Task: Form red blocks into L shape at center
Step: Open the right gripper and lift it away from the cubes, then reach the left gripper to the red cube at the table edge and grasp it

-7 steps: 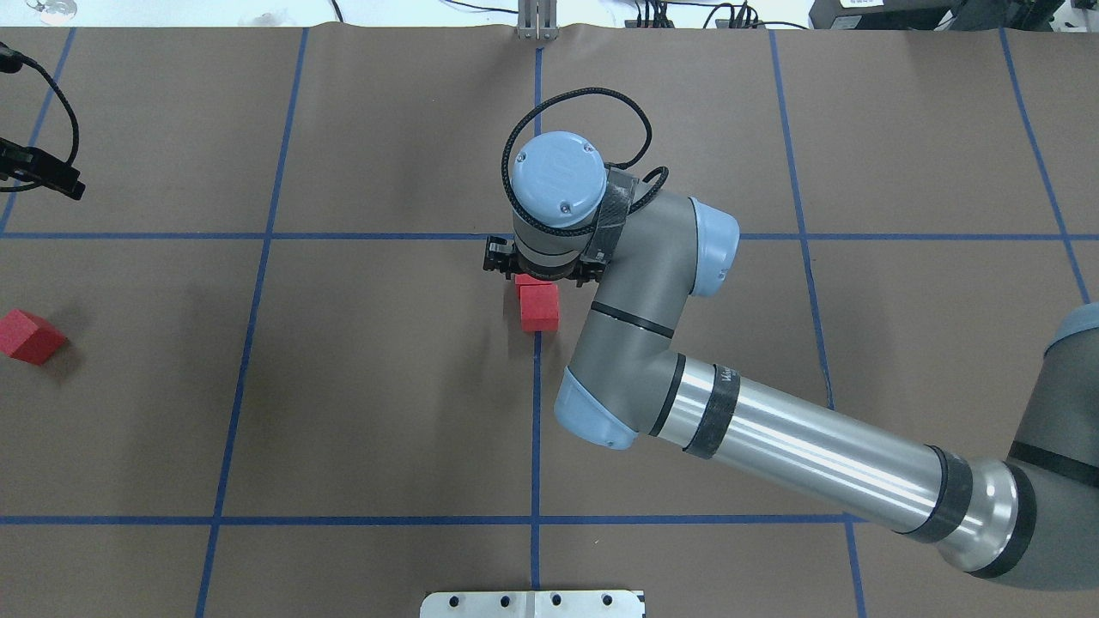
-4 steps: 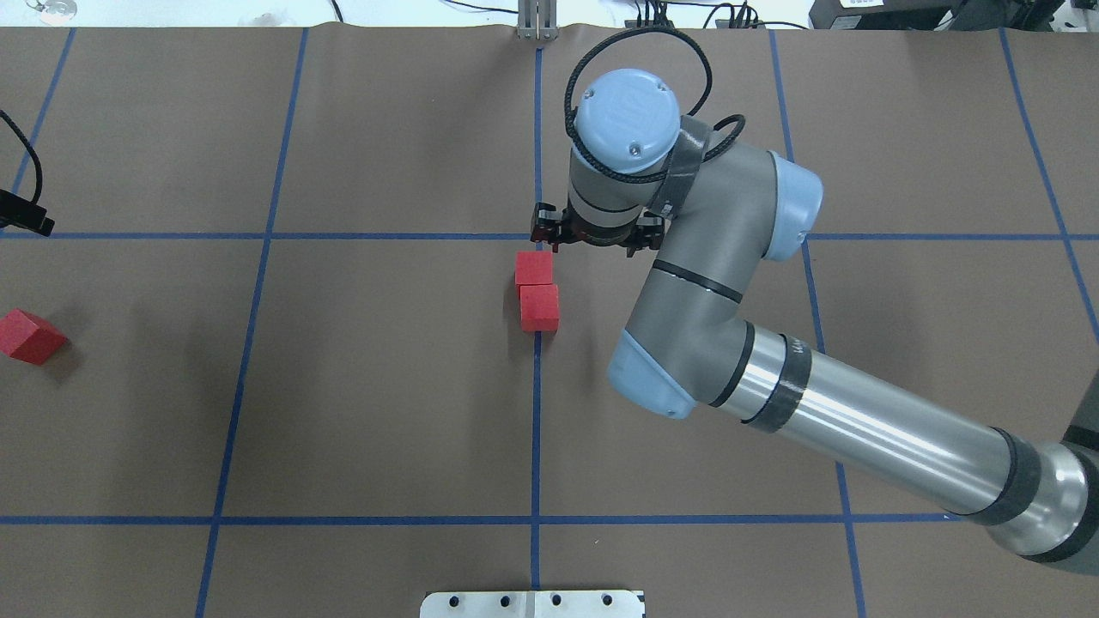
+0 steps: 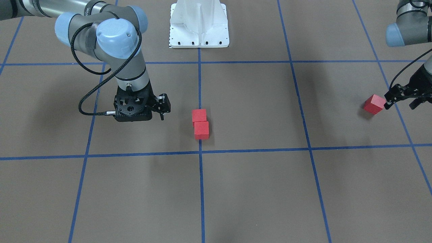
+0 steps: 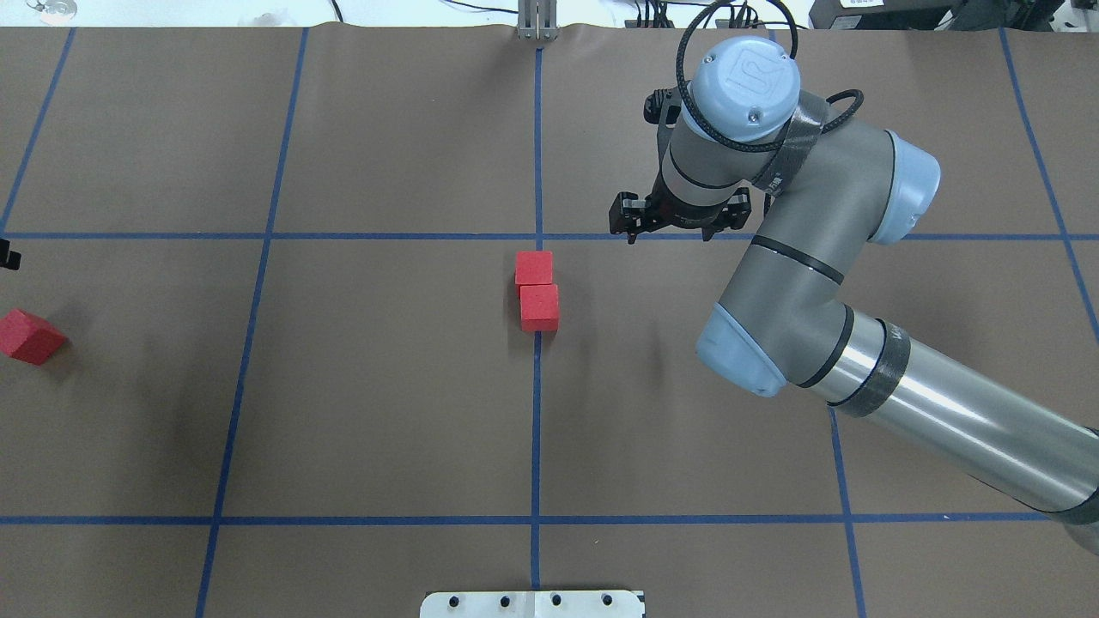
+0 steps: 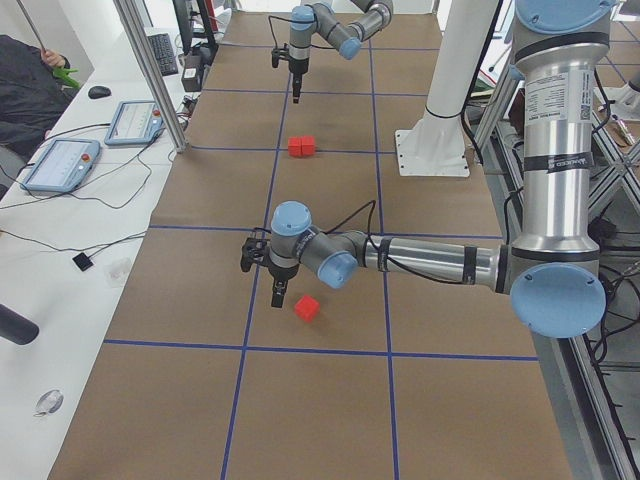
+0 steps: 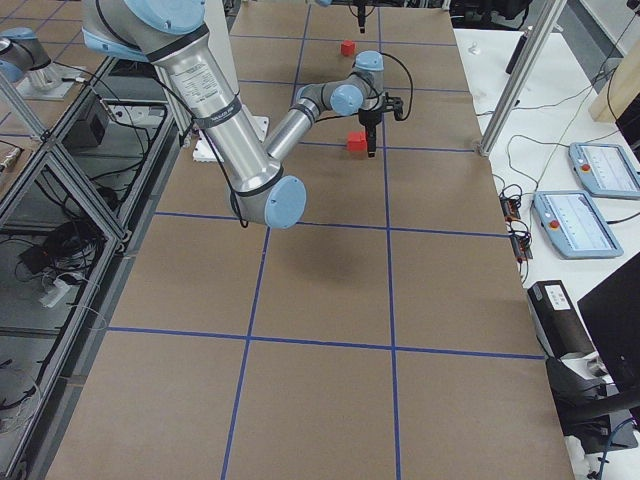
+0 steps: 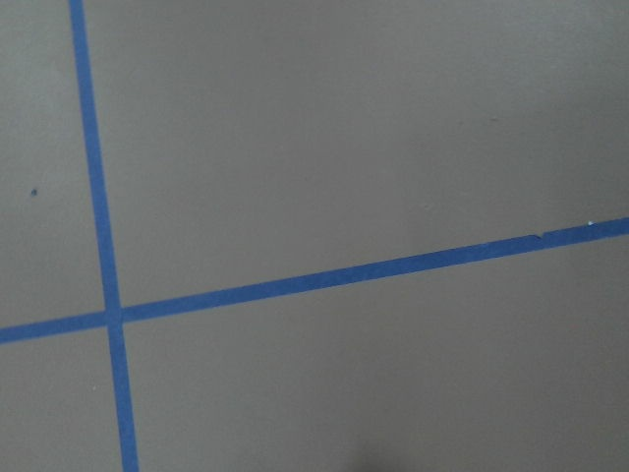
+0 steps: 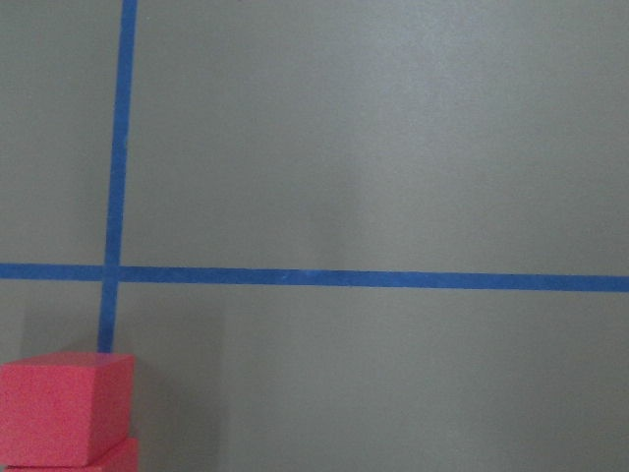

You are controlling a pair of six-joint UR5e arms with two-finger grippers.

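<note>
My left gripper is to close on opposite sides of the lone red block [image 3: 374, 103], the one far from the two red blocks that touch.
Two red blocks [image 4: 534, 268] [image 4: 539, 307] lie touching in a short row on the middle tape line, just on the robot's side of the centre crossing [image 4: 537, 236]; the front view shows them too [image 3: 199, 115] [image 3: 201, 130]. My right gripper [image 4: 678, 227] [image 3: 140, 113] hangs open and empty beside them, above the floor. A corner of the row shows in the right wrist view [image 8: 64, 408]. The third red block [image 4: 30, 336] [image 3: 374, 104] sits far out on my left side. My left gripper [image 3: 401, 103] hovers open right beside it, holding nothing.
The white robot base [image 3: 199, 23] stands behind the centre. Blue tape lines [image 7: 98, 197] divide the brown floor into squares. Beyond the table's far edge stand aluminium posts [image 5: 150, 70] and a desk with tablets [image 5: 60, 165], where a person [image 5: 25, 85] sits.
My right gripper has lifted off the far block of the pair and swung away to the right, leaving both blocks in place. My left gripper has slid toward the lone block, nearly out of the overhead view.
</note>
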